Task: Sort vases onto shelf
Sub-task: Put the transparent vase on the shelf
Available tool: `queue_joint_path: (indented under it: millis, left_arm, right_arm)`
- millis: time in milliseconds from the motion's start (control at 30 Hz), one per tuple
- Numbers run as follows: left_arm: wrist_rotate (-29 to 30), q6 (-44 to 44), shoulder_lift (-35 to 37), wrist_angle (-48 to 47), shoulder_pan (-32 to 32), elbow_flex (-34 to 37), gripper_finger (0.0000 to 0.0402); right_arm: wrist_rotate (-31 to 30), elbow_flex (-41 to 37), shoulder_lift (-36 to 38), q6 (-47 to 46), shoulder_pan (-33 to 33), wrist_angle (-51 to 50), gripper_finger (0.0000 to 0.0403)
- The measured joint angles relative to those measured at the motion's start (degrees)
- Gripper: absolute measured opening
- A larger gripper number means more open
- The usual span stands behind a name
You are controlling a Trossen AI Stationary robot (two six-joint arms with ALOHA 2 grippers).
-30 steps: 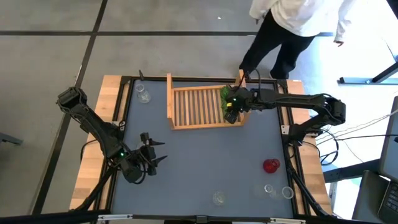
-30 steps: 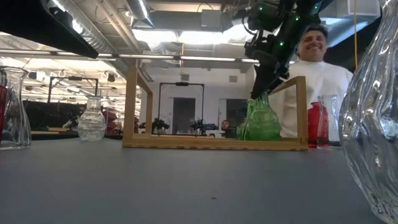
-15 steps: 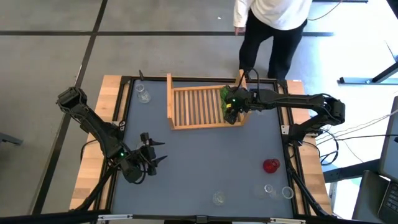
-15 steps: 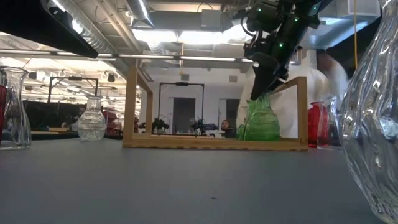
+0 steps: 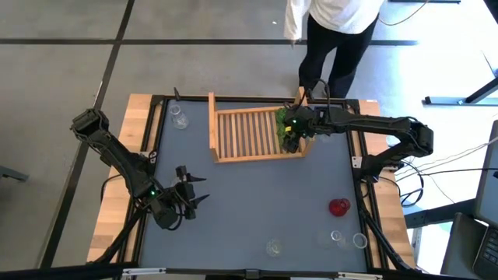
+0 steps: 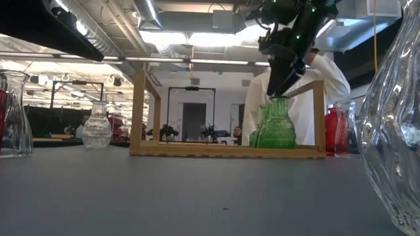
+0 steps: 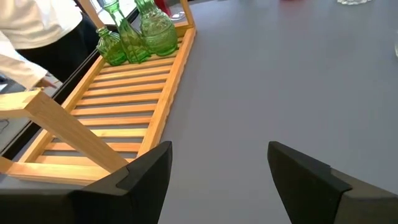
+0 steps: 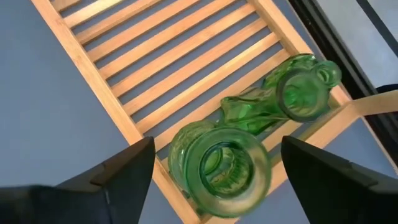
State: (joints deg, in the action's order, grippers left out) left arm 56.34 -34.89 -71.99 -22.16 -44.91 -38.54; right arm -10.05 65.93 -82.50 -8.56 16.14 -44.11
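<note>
The robot's right gripper should next close around the clear vase's rim [image 5: 324,138], just outside the end of the wooden shelf that holds the green vases.
Three green glass vases [image 8: 221,165] stand together on their bases at the right end of the wooden shelf [image 5: 249,132], which lies at the table's far middle. They also show in the left wrist view [image 7: 155,31] and the low view [image 6: 275,124]. My right gripper [image 8: 217,149] hovers open just above the nearest green vase, a finger on either side of its mouth, touching nothing. My left gripper [image 5: 191,198] is open and empty over the table's near left.
A clear vase [image 5: 179,118] stands at the far left. A red vase [image 5: 338,207] and three clear vases [image 5: 336,237] stand near the front right. A person [image 5: 334,39] stands just beyond the far edge. There is bare slatted room on the shelf's left part [image 7: 118,99].
My right gripper has risen a little above the green vase at the shelf's right end. That vase now stands upright with its neck showing below the fingers. The person behind the table has shifted sideways.
</note>
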Motion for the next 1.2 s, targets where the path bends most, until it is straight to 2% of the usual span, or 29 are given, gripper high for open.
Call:
queue_joint_path:
  millis: [200,333,467,633,767,933,1200]
  left_arm:
    - [0.68,1.13,0.0,0.82,1.45,0.0,0.0259]
    - [0.98,1.12,0.0,0.91,3.94,0.0,0.0259]
    - [-1.15,1.13,0.36,0.79,6.51,0.0,0.0259]
    - [-4.61,3.22,3.14,1.27,9.03,0.0,0.0259]
    - [-4.93,5.99,7.17,1.37,10.72,0.0,0.0259]
    - [-4.95,8.31,10.7,1.42,13.95,-0.01,0.0259]
    - [-6.53,8.5,9.66,2.02,16.72,-0.02,0.0259]
  right_arm:
    - [0.14,2.47,1.11,0.25,0.0,-1.96,0.033]
    - [0.04,2.58,4.43,0.25,0.0,-2.57,0.033]
    - [0.32,2.58,8.54,-0.24,-0.04,-3.44,0.033]
    - [-0.85,2.58,13.59,-1.07,0.0,-6.48,0.033]
    - [-1.22,2.6,16.59,-3.28,0.0,-10.6,0.033]
    - [-3.29,2.6,18.56,-8.14,0.0,-17.33,0.0331]
    - [-10.49,2.58,20.99,-15.12,0.2,-26.11,0.0331]
